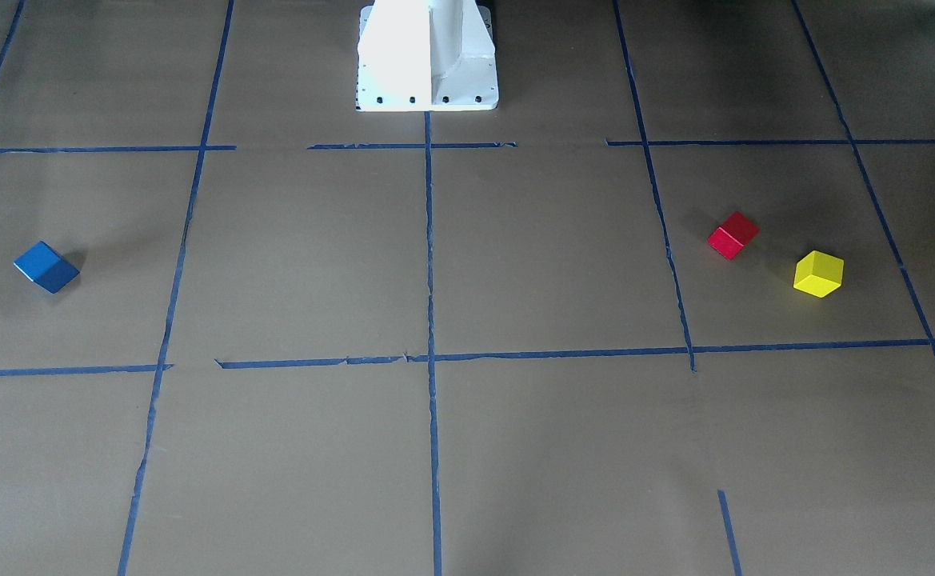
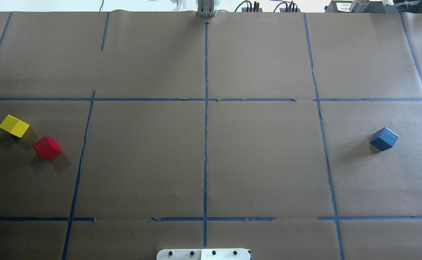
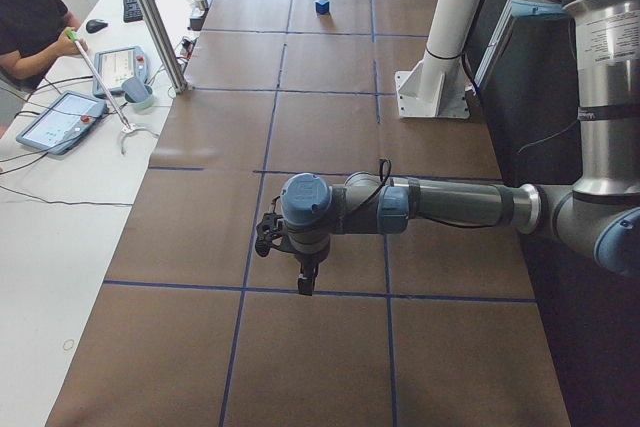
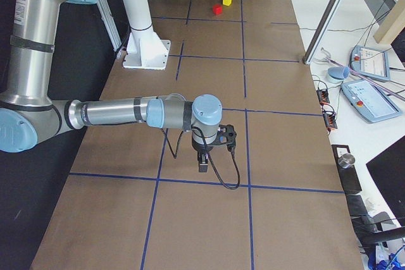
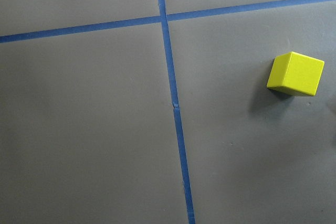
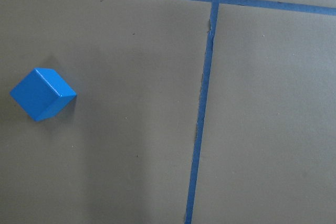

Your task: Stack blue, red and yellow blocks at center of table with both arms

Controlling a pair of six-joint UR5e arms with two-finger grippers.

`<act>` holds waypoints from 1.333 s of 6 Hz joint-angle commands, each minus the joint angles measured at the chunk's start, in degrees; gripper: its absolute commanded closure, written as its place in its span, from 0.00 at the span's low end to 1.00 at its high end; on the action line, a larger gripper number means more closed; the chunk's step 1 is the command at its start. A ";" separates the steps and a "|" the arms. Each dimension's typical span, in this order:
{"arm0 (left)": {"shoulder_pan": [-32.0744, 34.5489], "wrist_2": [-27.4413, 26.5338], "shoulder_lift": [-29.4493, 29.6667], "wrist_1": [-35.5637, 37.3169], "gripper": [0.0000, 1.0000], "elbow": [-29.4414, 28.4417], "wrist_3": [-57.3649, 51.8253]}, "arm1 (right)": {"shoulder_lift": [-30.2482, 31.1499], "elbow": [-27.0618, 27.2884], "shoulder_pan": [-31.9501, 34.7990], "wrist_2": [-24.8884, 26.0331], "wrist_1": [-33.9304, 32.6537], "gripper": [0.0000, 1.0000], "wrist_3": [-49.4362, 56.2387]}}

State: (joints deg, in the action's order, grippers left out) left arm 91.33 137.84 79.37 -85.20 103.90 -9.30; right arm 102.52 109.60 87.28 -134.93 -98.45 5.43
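The robot's right gripper will next move to the blue block lying alone and close on the blue block's opposite sides (image 1: 47, 266) (image 6: 43, 94).
The blue block (image 2: 384, 139) lies alone at the table's right side; it also shows in the front view (image 1: 46, 267) and the right wrist view (image 6: 42, 93). The red block (image 2: 47, 147) and the yellow block (image 2: 14, 126) lie close together, apart, at the table's left side. The yellow block shows in the left wrist view (image 5: 295, 73). My left gripper (image 3: 305, 283) hangs above the table near that end. My right gripper (image 4: 203, 166) hangs above the table near the other end. I cannot tell whether either is open or shut.
The white robot base (image 1: 427, 56) stands at the table's robot-side edge, in the middle. Blue tape lines divide the brown table (image 2: 142, 162) into squares. A metal pole (image 3: 155, 17) and a desk with tablets (image 3: 60, 117) and a seated operator run along the far side.
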 commanded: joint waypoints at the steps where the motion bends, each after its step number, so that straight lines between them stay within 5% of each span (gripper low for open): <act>1: -0.01 0.06 -0.09 0.04 0.00 0.08 -0.01 | -0.13 -0.87 -2.53 0.45 6.03 0.00 -0.41; 6: -0.01 0.06 -0.01 -0.14 0.00 0.60 -0.19 | -1.78 -1.94 -8.15 -1.91 6.69 0.00 -5.66; 8: -0.01 -0.02 -0.09 -0.14 0.00 1.22 -0.02 | -8.02 -2.46 -16.57 -1.22 8.35 0.01 -30.80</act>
State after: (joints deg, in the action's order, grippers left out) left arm 91.32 137.88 79.29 -85.34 104.98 -9.44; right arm 96.94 107.46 74.78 -136.65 -91.25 -14.02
